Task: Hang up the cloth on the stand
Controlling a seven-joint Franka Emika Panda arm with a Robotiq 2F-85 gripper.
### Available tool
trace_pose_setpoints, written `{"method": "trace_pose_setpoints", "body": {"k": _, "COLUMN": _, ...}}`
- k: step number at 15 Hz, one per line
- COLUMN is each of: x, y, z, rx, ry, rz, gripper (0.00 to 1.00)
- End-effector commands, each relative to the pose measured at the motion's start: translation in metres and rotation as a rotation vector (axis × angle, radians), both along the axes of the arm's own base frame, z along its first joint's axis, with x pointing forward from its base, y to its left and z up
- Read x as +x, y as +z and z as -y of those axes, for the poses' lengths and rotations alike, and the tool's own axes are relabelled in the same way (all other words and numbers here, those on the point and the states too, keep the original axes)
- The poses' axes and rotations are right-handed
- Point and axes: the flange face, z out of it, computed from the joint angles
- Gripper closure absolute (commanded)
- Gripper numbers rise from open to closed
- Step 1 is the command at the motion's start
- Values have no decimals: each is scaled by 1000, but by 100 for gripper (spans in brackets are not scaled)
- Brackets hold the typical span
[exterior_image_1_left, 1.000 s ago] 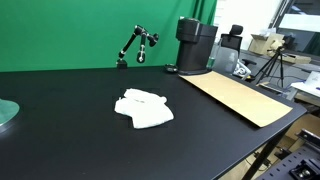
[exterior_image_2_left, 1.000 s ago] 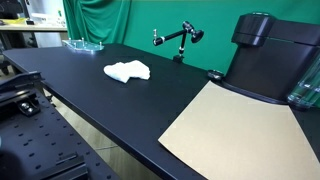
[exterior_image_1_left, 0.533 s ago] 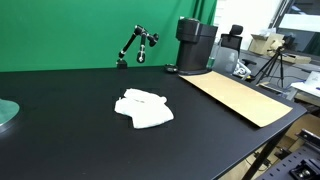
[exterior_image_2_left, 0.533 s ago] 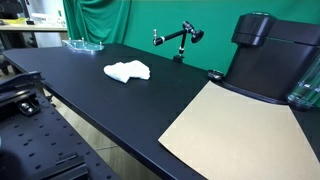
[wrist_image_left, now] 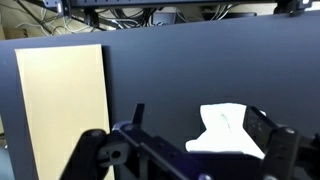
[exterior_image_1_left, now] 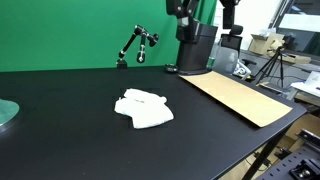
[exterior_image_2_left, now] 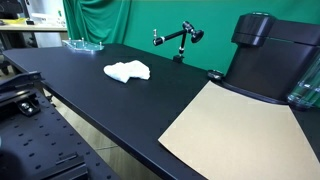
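Observation:
The white cloth's edges should hang down once my gripper next goes down to the rumpled middle (exterior_image_1_left: 147,102) (wrist_image_left: 225,136) of the white cloth and closes there.
The white rumpled cloth (exterior_image_1_left: 143,108) lies on the black table, also in the other exterior view (exterior_image_2_left: 127,70). In the wrist view the cloth (wrist_image_left: 228,130) shows far below, between my two fingers. My gripper (wrist_image_left: 200,117) is open and empty, high above the table. Dark parts of my arm (exterior_image_1_left: 181,10) show at the top edge of an exterior view. The thin black jointed stand (exterior_image_1_left: 135,46) stands at the back of the table by the green screen, well apart from the cloth; it also shows in the other exterior view (exterior_image_2_left: 178,38).
A bulky black cylindrical machine (exterior_image_1_left: 195,45) (exterior_image_2_left: 265,55) stands next to a flat tan cardboard sheet (exterior_image_1_left: 238,97) (exterior_image_2_left: 235,130) (wrist_image_left: 60,100). A greenish glass dish (exterior_image_1_left: 5,115) (exterior_image_2_left: 83,44) sits at a table end. A camera tripod (exterior_image_1_left: 272,65) stands beyond the table.
Dark parts of my arm have come into view at the top edge of an exterior view. The cloth and the stand have not moved.

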Motion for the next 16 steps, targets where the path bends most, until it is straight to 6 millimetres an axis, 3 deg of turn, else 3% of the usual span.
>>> {"method": "trace_pose_setpoints", "body": {"k": 1, "x": 25, "y": -24, "z": 0, "rx": -46, "ry": 54, "rz": 47, "gripper": 0}}
{"method": "trace_pose_setpoints", "body": {"k": 8, "x": 21, "y": -29, "z": -1, "rx": -34, "ry": 78, "rz": 30, "gripper": 0}}
{"method": "trace_pose_setpoints", "body": {"k": 16, "x": 61, "y": -62, "z": 19, "rx": 78, "ry": 14, "rz": 38, "gripper": 0}}
